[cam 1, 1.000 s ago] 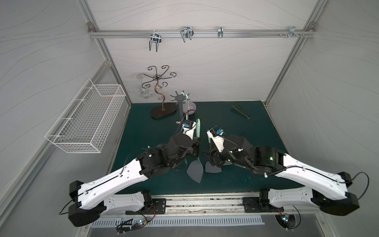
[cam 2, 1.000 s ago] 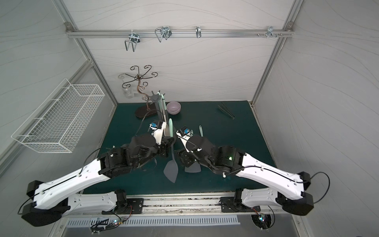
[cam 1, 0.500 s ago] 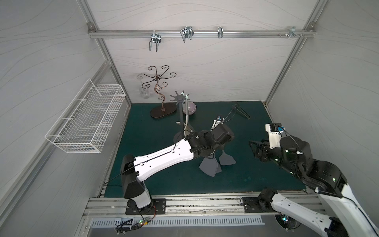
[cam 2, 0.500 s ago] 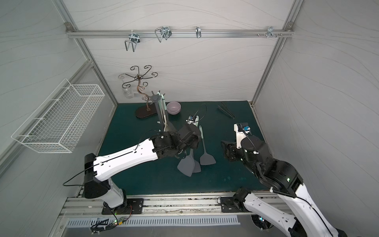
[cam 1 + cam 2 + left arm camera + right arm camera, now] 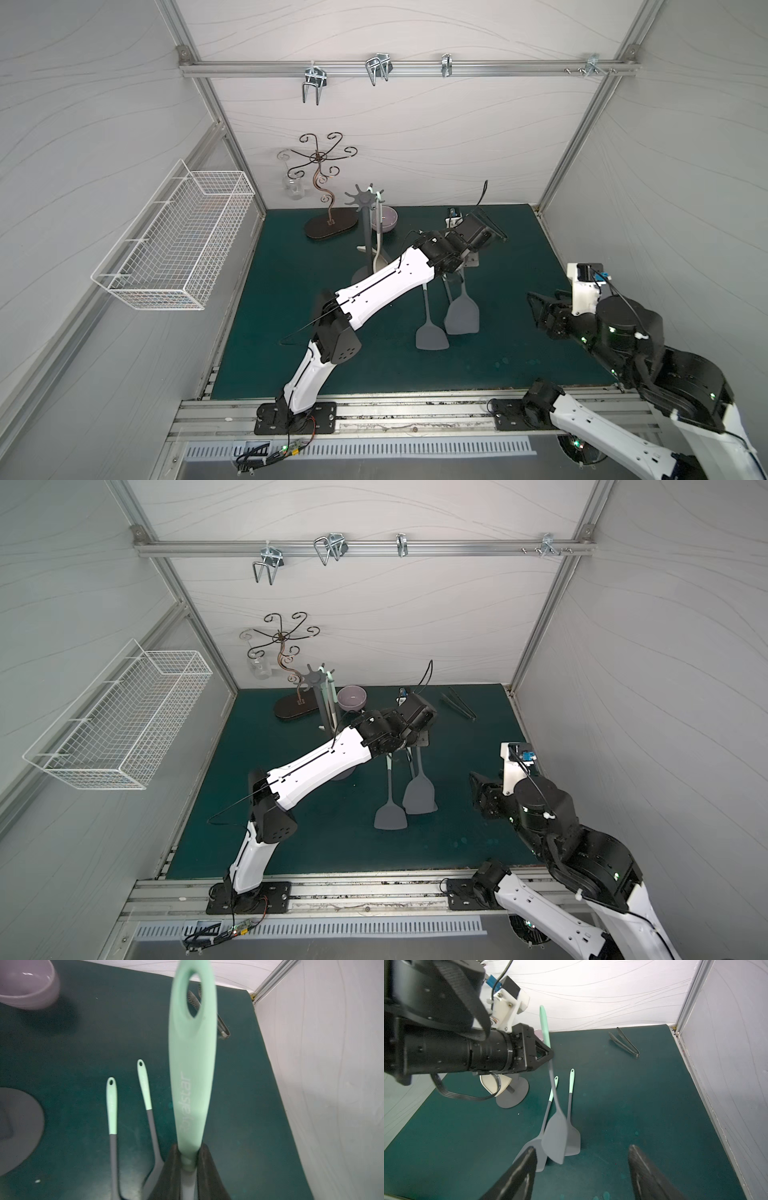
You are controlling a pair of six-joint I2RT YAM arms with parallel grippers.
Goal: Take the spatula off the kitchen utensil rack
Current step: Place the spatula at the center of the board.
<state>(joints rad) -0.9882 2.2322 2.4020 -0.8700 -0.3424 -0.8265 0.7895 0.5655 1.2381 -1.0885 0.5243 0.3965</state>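
Observation:
My left gripper needs to let go of the spatula on the green mat (image 5: pixel 481 293) (image 5: pixel 213 1148) between the flat spatulas and my right gripper.
My left gripper (image 5: pixel 549 1055) is shut on the spatula (image 5: pixel 555 1136), pinching it where the mint handle (image 5: pixel 192 1084) meets the grey neck. The spatula hangs nearly upright above the green mat, blade down, well clear of the kitchen utensil rack (image 5: pixel 365 199), which stands to the left at the back. A pale spoon (image 5: pixel 377 259) still hangs on the rack. Two more spatulas (image 5: pixel 432 338) (image 5: pixel 574 1142) lie flat on the mat under the held one. My right gripper (image 5: pixel 581 1148) (image 5: pixel 538 311) is open and empty, at the right side, facing the spatulas.
A lilac bowl (image 5: pixel 384 218) sits just behind the rack. Metal tongs (image 5: pixel 625 1043) lie at the back right. The bronze scrolled stand (image 5: pixel 328 224) is at the back left, and a white wire basket (image 5: pixel 178 241) hangs on the left wall.
Both arms were reaching in from the sides, grippers close together above the middle of the mat. The left arm has since reached towards the back right, carrying the spatula. The right arm has pulled away to the right, jaws open.

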